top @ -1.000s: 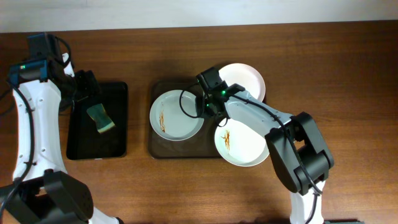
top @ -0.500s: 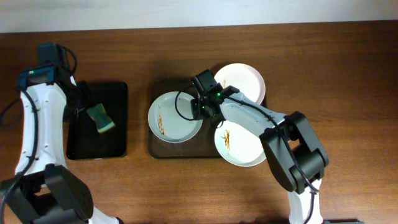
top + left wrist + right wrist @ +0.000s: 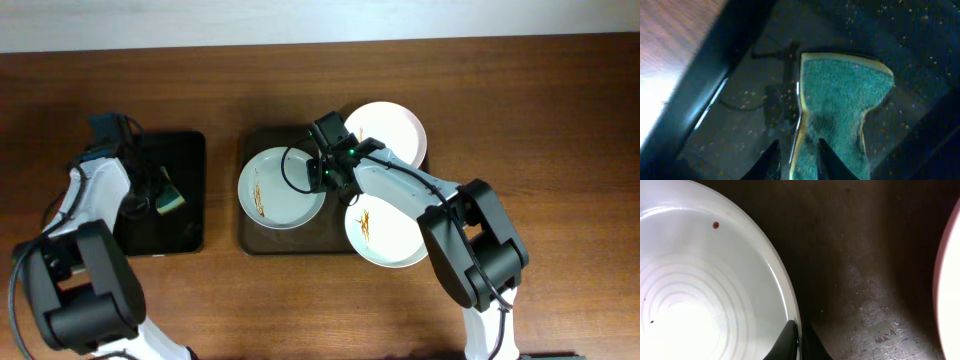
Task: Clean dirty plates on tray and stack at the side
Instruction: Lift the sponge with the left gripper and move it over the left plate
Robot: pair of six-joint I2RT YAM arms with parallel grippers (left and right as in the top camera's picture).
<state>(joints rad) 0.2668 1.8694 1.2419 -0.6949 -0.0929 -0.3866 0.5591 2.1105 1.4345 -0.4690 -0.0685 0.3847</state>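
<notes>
The sponge has my partly open left gripper at one long edge, so that gripper should open wider, line up with the sponge and grip across its narrow waist (image 3: 834, 126).
On the brown tray (image 3: 262, 240) lies a white dirty plate (image 3: 278, 188) with orange streaks. My right gripper (image 3: 326, 178) is shut on its right rim, one finger inside the rim and one outside (image 3: 801, 344). A second streaked plate (image 3: 388, 232) overlaps the tray's front right corner, and a third streaked white plate (image 3: 392, 128) sits at its back right. On the black tray (image 3: 185, 228) at the left lies a green and yellow sponge (image 3: 170, 197). My left gripper (image 3: 799, 162) is partly open at the sponge's (image 3: 840, 105) long yellow edge.
Bare wooden table (image 3: 540, 150) surrounds both trays. The right arm reaches across the back plate and the front plate. In the right wrist view, the dark tray floor (image 3: 865, 255) shows beside the held plate (image 3: 700, 290), and another plate's rim (image 3: 953, 280) shows at the right edge.
My left arm has come down over the black tray and its jaws have narrowed at one long edge of the sponge. The right gripper has shut on the plate's rim, and the plate has shifted slightly left.
</notes>
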